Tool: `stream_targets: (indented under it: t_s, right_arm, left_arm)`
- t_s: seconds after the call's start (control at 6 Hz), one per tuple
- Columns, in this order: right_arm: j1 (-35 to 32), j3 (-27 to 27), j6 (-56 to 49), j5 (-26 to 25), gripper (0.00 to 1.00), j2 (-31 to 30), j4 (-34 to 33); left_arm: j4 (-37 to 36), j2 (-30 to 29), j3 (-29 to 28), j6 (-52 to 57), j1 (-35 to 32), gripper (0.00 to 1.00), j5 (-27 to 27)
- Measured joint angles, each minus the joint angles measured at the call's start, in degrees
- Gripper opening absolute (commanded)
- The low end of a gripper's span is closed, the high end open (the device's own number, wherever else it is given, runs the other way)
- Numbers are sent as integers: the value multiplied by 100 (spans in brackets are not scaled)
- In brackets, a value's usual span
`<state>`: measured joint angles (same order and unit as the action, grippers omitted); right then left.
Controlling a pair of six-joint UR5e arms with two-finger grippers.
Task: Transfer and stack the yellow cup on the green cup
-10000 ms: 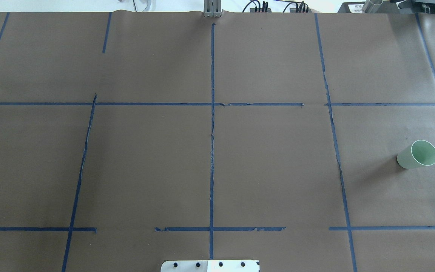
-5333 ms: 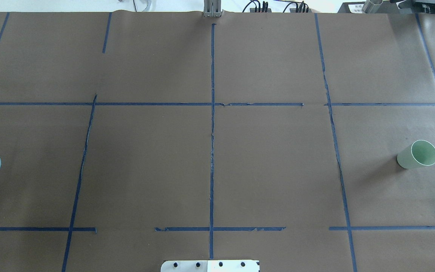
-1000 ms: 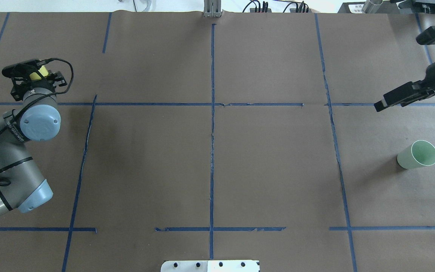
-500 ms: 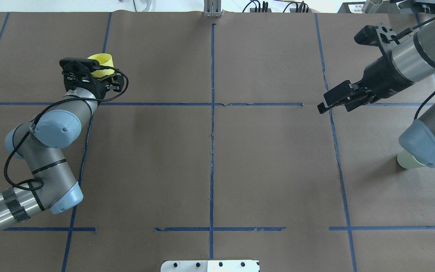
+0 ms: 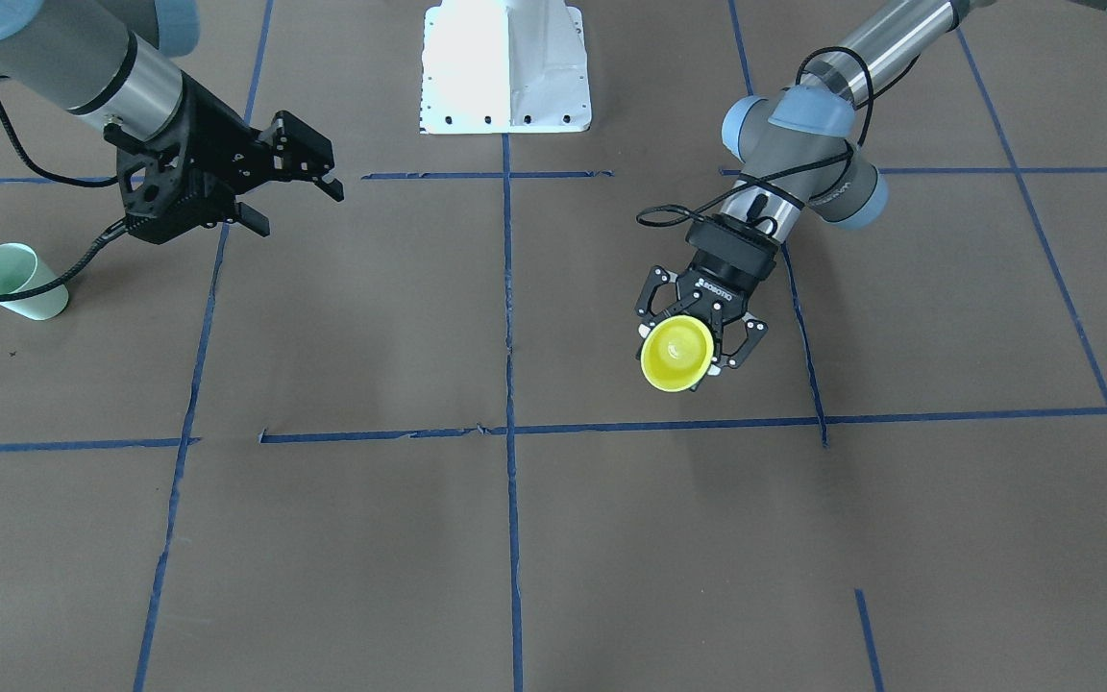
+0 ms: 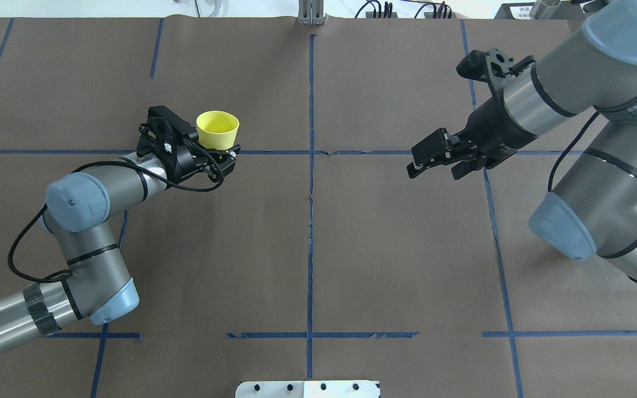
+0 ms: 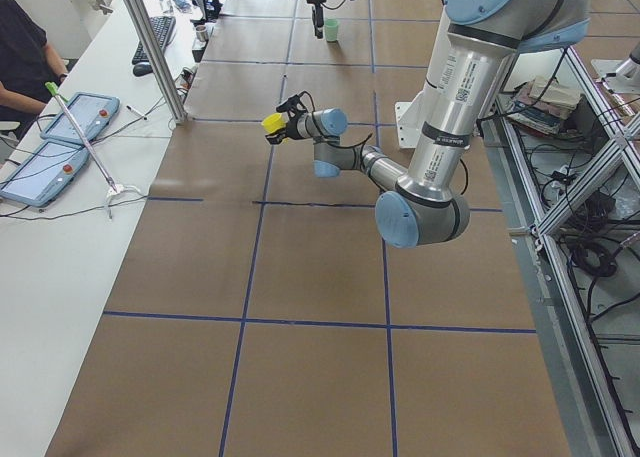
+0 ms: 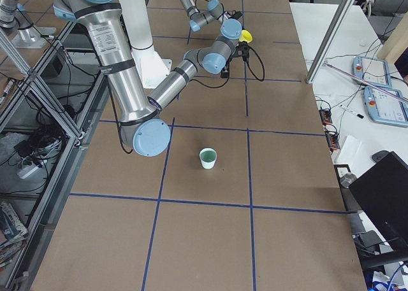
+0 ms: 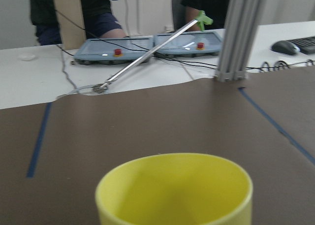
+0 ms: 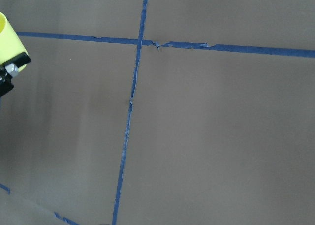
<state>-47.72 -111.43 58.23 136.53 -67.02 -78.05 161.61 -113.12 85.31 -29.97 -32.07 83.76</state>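
Observation:
My left gripper is going to hand the yellow cup over to my right gripper and let go above the tape crossing by the white base plate (image 5: 514, 204).
The yellow cup (image 6: 217, 129) is held upright above the table, left of centre, by my left gripper (image 6: 219, 145), which is shut on its lower body. It also shows in the front view (image 5: 676, 354) and fills the bottom of the left wrist view (image 9: 174, 190). My right gripper (image 6: 432, 166) is open and empty, raised right of centre, pointing toward the yellow cup. The green cup (image 5: 15, 282) stands upright on the table at the robot's far right, also seen in the exterior right view (image 8: 208, 158). In the overhead view the right arm hides it.
Brown paper with a blue tape grid (image 6: 311, 210) covers the table. The robot's white base plate (image 6: 307, 389) is at the near edge. An aluminium post (image 6: 311, 14) stands at the far edge. Tablets (image 7: 60, 142) and a seated person lie beyond it.
The left arm has carried the yellow cup rightward toward the centre. The right arm has swung leftward toward the centre, gripper open, and now covers the green cup in the overhead view.

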Motion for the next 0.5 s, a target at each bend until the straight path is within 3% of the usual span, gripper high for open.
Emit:
stream_targets:
  t_s: [0.17, 0.5]
  right_arm:
    - [172, 300, 331, -121, 100, 346, 4]
    - [331, 735, 678, -195, 100, 849, 22]
  left_arm:
    - [221, -77, 123, 216, 44, 2, 446]
    - [282, -169, 343, 421, 570, 1, 646]
